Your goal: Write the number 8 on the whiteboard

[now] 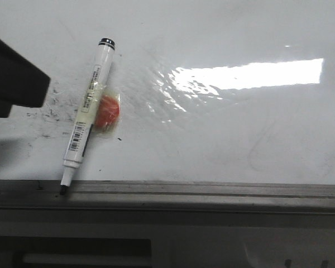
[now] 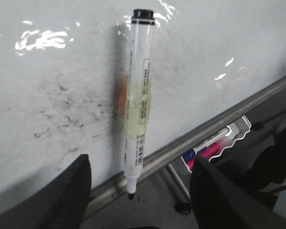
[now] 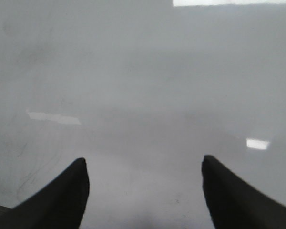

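My right gripper needs to hold the white marker at the black end cap (image 1: 106, 44), because the marker's tip must stay free to write.
The whiteboard (image 1: 240, 128) is glossy white with glare, and a grey metal rail (image 1: 212, 192) runs along its near edge. No number 8 shows on it. A white marker (image 1: 89, 111) with a black end cap and yellowish tape lies on the board, its bare black tip over the rail. My left gripper (image 2: 141, 160) is open; the marker's (image 2: 138, 95) tip end lies between its fingers, untouched. A dark part of the left arm (image 1: 11, 78) shows at the left edge. My right gripper (image 3: 143, 161) is open and empty over bare board (image 3: 143, 86).
An orange-red lump (image 1: 109, 111) sits under the marker's taped middle. A patch of scattered black specks (image 1: 56, 106) lies left of the marker, also in the left wrist view (image 2: 62, 114). A tray with blue and pink markers (image 2: 214, 145) sits below the rail.
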Available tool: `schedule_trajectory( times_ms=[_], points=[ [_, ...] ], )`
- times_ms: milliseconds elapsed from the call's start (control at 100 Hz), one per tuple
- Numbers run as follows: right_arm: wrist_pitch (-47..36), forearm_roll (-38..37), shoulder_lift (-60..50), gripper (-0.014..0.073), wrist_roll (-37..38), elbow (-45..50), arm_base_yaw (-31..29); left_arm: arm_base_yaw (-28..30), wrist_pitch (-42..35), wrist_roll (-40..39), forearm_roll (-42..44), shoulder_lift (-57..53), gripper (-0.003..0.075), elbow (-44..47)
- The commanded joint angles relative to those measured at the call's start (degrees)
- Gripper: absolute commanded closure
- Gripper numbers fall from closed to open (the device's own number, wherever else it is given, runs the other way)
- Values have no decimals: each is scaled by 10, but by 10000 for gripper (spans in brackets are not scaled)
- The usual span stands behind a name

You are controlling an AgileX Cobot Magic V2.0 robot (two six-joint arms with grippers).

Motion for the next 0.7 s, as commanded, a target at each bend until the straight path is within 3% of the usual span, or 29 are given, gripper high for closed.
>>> schedule_trajectory(
  times_ms=[0,130,430,590,690],
  points=[
    [-53,5,12,144,-3,-17,1,-30,-79,2,-18,20,303,-19],
    [-53,8,12,144,-3,-17,8,-55,-112,2,-18,59,303,-19],
    [-49,23,12,144,-3,-17,20,-54,-156,2,-18,128,328,-19],
    [-46,24,12,144,-3,-17,36,-54,-191,2,-19,149,452,-19],
    [-44,24,12,144,-3,-17,48,-54,-197,2,-19,151,604,-19]
  ],
)
